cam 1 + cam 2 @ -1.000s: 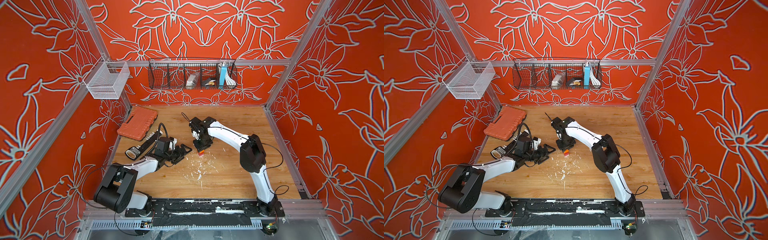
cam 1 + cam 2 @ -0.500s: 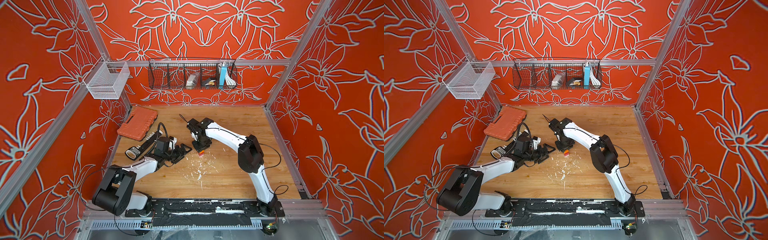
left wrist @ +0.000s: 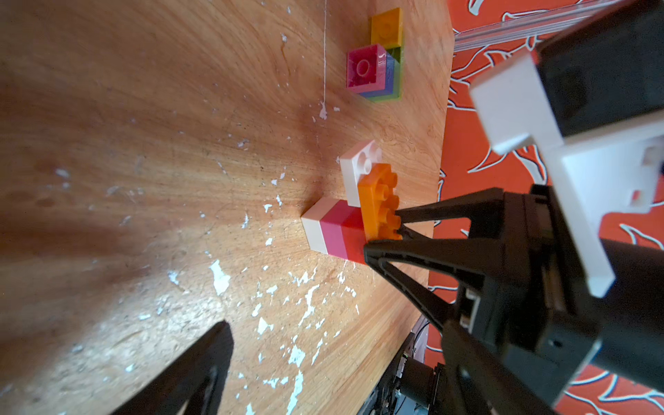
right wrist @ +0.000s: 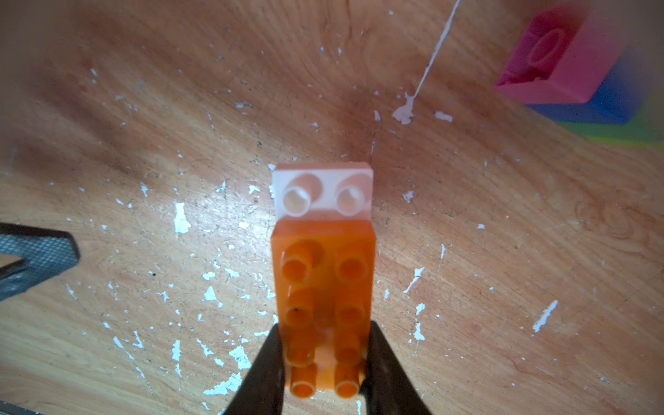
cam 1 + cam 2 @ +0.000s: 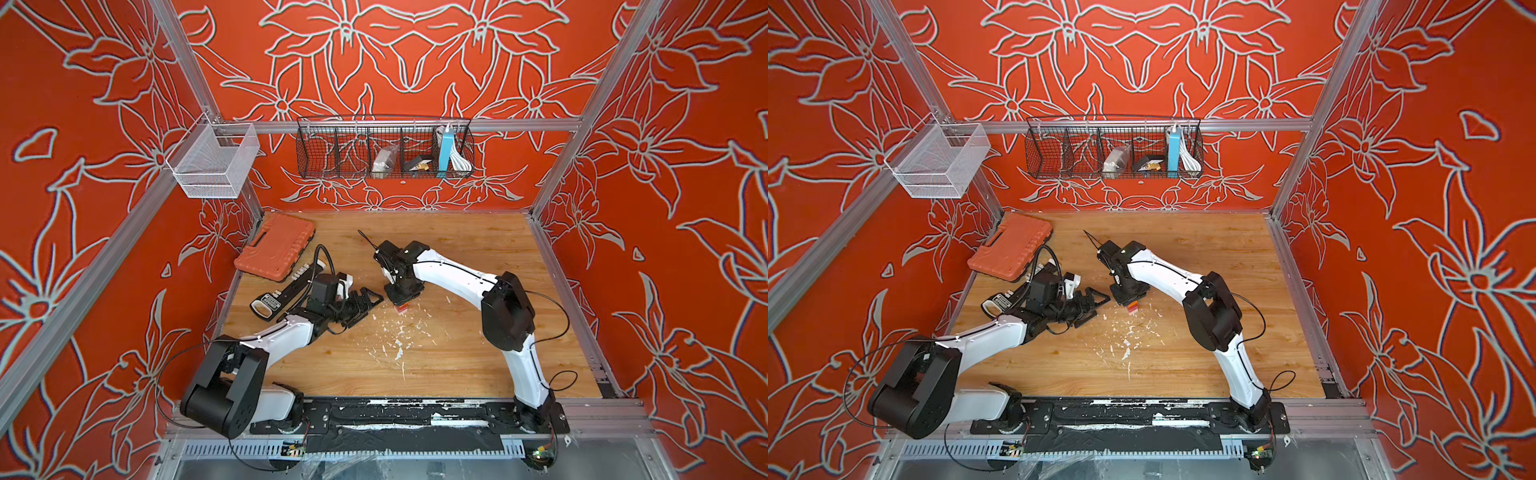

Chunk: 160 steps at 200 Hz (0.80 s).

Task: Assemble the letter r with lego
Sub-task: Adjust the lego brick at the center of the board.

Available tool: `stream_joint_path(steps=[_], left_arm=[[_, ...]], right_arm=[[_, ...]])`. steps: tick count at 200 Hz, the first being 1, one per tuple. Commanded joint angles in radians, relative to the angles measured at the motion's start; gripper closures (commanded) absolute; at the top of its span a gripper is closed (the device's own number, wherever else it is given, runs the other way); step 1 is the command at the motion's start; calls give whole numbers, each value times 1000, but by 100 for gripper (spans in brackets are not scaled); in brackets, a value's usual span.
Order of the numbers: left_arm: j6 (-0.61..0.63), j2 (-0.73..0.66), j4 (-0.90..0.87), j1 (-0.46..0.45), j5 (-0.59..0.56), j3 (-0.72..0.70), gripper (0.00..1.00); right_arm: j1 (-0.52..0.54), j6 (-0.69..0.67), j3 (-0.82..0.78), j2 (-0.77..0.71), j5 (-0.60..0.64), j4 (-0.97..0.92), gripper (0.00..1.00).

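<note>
I need to use my right gripper to lay the lego stack on its side on the wood point(image 5: 404, 304) by the far edge of the white flecks.
In the middle of the table stands a small lego stack point(image 3: 330, 230) of white, pink and red bricks. An orange brick point(image 4: 323, 273) lies on top of it, and my right gripper point(image 4: 325, 359) is shut on that brick's near end. A white brick point(image 4: 321, 196) shows just past the brick's far end. The stack point(image 5: 402, 308) peeks out under the right gripper point(image 5: 401, 301) in both top views. My left gripper point(image 5: 368, 307) stands open just left of it, holding nothing. A second cluster point(image 3: 373, 72), pink on blue and green with an orange piece, sits farther off.
A ribbed orange case point(image 5: 275, 251) and a black labelled tool point(image 5: 282, 295) lie at the back left, behind the left arm. White flecks point(image 5: 395, 340) litter the wood in front of the stack. A black wire basket point(image 5: 384, 147) and a white mesh basket point(image 5: 214, 160) hang on the walls.
The right arm has shifted very slightly to the left, still gripping the orange brick. The left arm's elbow has shifted slightly to the left and front, while its gripper has stayed almost still with its jaws open.
</note>
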Motion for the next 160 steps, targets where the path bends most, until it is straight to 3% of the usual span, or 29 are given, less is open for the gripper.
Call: stream_joint_path(steps=[1, 32, 55, 73, 109, 132, 160], left_arm=[[23, -54, -55, 14, -19, 3, 8], [104, -197, -292, 18, -151, 79, 6], [192, -261, -504, 18, -285, 181, 3], [245, -246, -606, 18, -328, 258, 2], [261, -174, -595, 18, -237, 309, 2], [252, -141, -563, 16, -177, 320, 2], [254, -120, -557, 14, -154, 332, 2]], right_arm=[[14, 19, -89, 128, -5, -24, 100], [-10, 9, -22, 12, -42, -22, 100], [-60, -13, -89, -138, -199, 108, 100], [-122, 12, -240, -258, -386, 279, 100], [-294, 253, -599, -370, -790, 773, 100], [-341, 369, -738, -380, -872, 989, 100], [-373, 460, -840, -366, -904, 1152, 92]])
